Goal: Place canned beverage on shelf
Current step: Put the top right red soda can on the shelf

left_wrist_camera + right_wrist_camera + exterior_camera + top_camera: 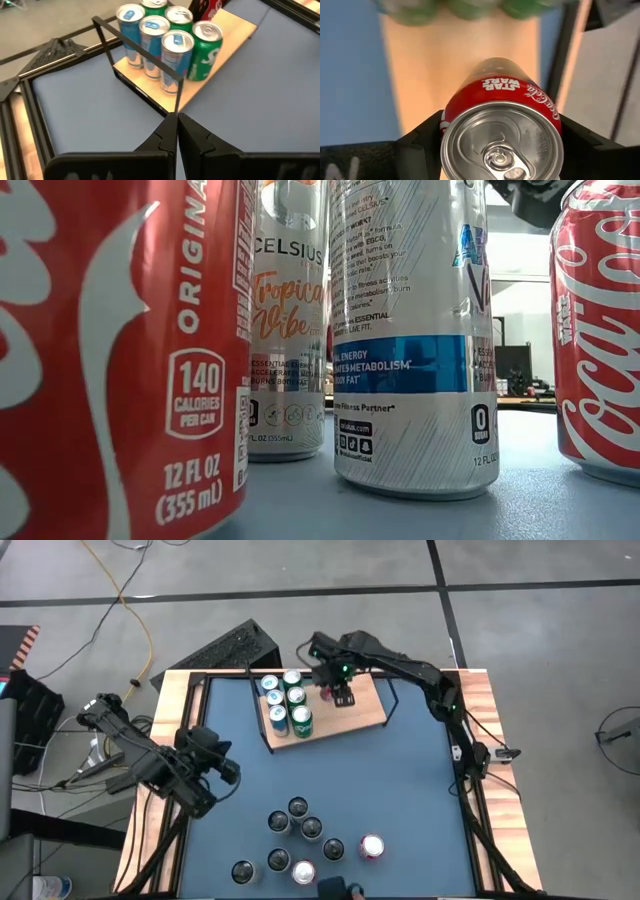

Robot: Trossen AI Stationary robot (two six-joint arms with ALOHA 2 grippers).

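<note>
My right gripper is going to release the red cola can on the bare wood [321, 707] [481, 57] beside the green cans, about midway between the board's near and far edges. The can now hangs a little closer to the far edge.
The shelf [362, 710], a light-wood board in a black wire frame, lies at the table's far middle. Several blue and green cans [286, 700] stand on its left part and also show in the left wrist view [160, 35]. My right gripper [340, 692] hangs over the board's middle, shut on a red cola can [502, 100]. My left gripper [177, 125] is shut on nothing. It hovers at the table's left side [225, 772], pointing toward the shelf [235, 30]. My right gripper pinches the red can by its upper side wall [451, 114], just under the top rim. One finger [422, 140] sits on each side. The fingers come from above, pointing down. The can stays upright over the wood board [455, 70]; I cannot tell whether its base touches the board.
Several loose cans [300, 835] stand in a cluster near the table's front edge, among them a red one [372, 846]. They fill the low view, with a slim white can [415, 340] in the middle. Blue tabletop [380, 780] lies bare between them and the shelf.
</note>
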